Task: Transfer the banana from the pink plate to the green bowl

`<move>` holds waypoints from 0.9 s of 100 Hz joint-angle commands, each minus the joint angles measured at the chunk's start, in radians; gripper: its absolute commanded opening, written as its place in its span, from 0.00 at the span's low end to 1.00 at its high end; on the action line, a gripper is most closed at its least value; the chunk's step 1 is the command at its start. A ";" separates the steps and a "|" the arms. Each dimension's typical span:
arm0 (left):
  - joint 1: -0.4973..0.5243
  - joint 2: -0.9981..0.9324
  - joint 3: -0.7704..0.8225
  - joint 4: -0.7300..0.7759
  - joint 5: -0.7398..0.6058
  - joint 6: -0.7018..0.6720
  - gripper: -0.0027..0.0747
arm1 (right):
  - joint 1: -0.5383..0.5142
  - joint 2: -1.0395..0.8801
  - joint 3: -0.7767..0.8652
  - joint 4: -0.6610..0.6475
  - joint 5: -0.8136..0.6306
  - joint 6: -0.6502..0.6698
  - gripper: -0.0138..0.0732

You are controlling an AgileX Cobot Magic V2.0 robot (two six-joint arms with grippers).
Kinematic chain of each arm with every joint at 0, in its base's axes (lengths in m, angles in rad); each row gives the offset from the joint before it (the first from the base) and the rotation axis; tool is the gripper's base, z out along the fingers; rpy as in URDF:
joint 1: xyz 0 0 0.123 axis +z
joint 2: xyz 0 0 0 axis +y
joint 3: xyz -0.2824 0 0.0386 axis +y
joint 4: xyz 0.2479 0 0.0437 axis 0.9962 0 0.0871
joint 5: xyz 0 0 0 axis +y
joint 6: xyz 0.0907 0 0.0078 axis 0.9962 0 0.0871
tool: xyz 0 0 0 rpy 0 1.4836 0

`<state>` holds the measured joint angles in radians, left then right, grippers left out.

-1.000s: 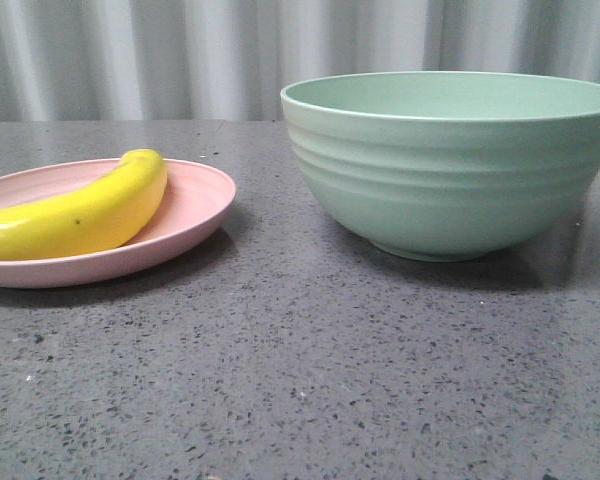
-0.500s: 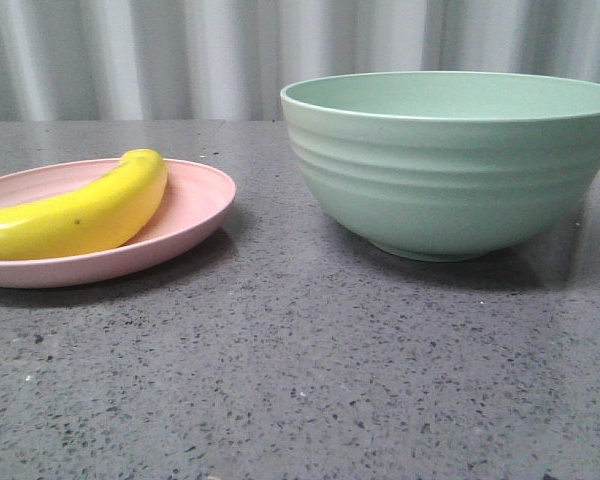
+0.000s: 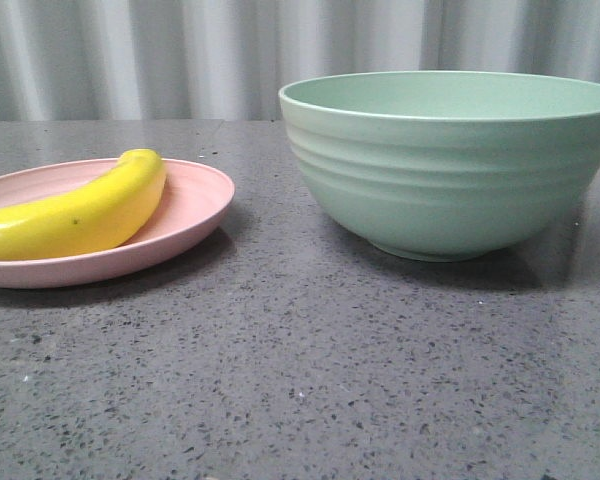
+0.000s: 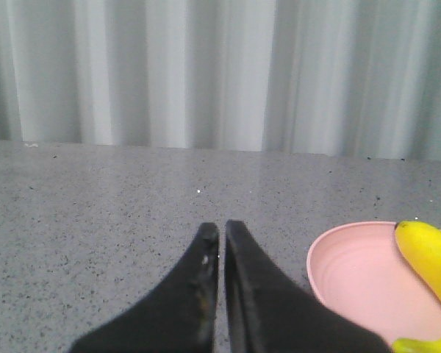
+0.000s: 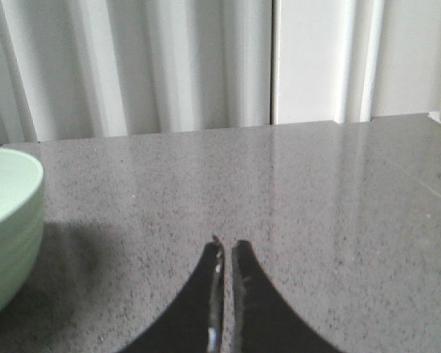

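Note:
The middle of the yellow banana (image 3: pixel 92 208) on the pink plate is the next spot for my left gripper to go to and close on.
The yellow banana (image 3: pixel 80 212) lies on the pink plate (image 3: pixel 195 205) at the left of the front view. The green bowl (image 3: pixel 450 165) stands to the right of the plate, upright, with nothing showing inside it. No gripper shows in the front view. In the left wrist view my left gripper (image 4: pixel 221 229) is shut and empty over the grey table, to the left of the pink plate (image 4: pixel 353 272) and the banana (image 4: pixel 432 257). In the right wrist view my right gripper (image 5: pixel 228 247) is shut and empty, to the right of the green bowl (image 5: pixel 7 228).
The grey speckled table (image 3: pixel 310 370) carries the plate and bowl. A pale corrugated wall (image 3: pixel 180 55) runs along the table's far edge. A gap of bare table lies between plate and bowl.

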<state>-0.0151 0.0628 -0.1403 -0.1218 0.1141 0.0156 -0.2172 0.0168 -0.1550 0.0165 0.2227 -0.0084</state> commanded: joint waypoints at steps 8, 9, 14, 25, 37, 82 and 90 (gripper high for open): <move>-0.002 0.127 -0.131 -0.011 -0.075 -0.009 0.01 | 0.000 0.101 -0.135 0.002 -0.007 -0.005 0.09; -0.002 0.132 -0.136 -0.011 -0.078 -0.009 0.01 | 0.000 0.109 -0.140 0.002 -0.004 -0.005 0.09; -0.002 0.166 -0.161 -0.011 -0.096 -0.009 0.01 | 0.000 0.139 -0.175 0.002 0.017 -0.005 0.09; -0.002 0.245 -0.201 -0.011 -0.144 -0.009 0.01 | 0.000 0.205 -0.219 0.008 0.039 -0.005 0.09; -0.002 0.323 -0.203 -0.011 -0.216 -0.009 0.02 | 0.000 0.240 -0.223 0.008 0.049 -0.005 0.09; -0.003 0.490 -0.204 -0.011 -0.375 -0.009 0.61 | 0.000 0.259 -0.199 0.012 0.077 -0.005 0.09; -0.015 0.511 -0.221 0.006 -0.373 -0.009 0.61 | 0.000 0.259 -0.199 0.014 0.077 -0.005 0.09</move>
<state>-0.0151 0.5456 -0.3115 -0.1258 -0.1579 0.0142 -0.2172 0.2574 -0.3263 0.0267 0.3698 -0.0084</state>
